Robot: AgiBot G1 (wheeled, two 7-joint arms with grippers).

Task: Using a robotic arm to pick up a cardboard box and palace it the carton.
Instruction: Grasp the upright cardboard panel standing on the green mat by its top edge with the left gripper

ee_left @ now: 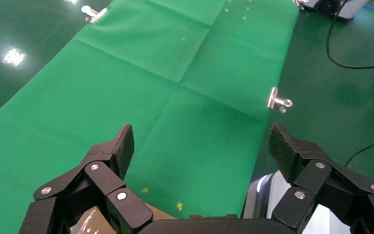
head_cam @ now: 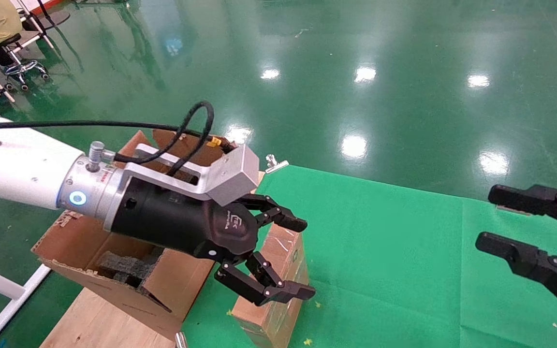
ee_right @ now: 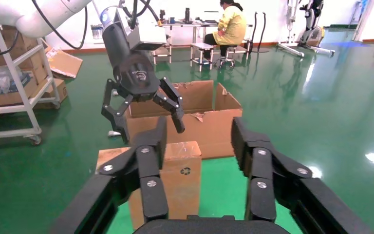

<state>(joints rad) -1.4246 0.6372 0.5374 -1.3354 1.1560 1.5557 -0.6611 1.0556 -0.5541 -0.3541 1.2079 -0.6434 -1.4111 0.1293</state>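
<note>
The cardboard box is next for my left gripper, which should go to the middle of the narrow top (head_cam: 274, 259) of the box and close there across its broad sides.
The cardboard box (head_cam: 278, 290) stands upright on the green cloth, taped, with a black recycling mark (ee_right: 185, 171) on its side. Left of it sits the carton (head_cam: 90, 251), flaps ragged, black foam (head_cam: 124, 268) inside. My left gripper (head_cam: 301, 258) on the white robotic arm (head_cam: 12, 169) hangs open just above the box top, fingers apart, touching nothing. In the right wrist view that left gripper (ee_right: 151, 127) hovers over the box (ee_right: 182, 185), with the carton (ee_right: 209, 124) behind. In its own view the left gripper (ee_left: 201, 144) holds nothing. My right gripper (head_cam: 490, 217) stays open at the right.
Green cloth (head_cam: 394, 270) covers the table, pinned by metal clips (head_cam: 274, 164) (ee_left: 276, 100). A wooden board (head_cam: 95, 324) lies under the carton. Off the table are a shelf rack (ee_right: 14, 97), a seated person (ee_right: 231, 24) and glossy green floor (head_cam: 356, 72).
</note>
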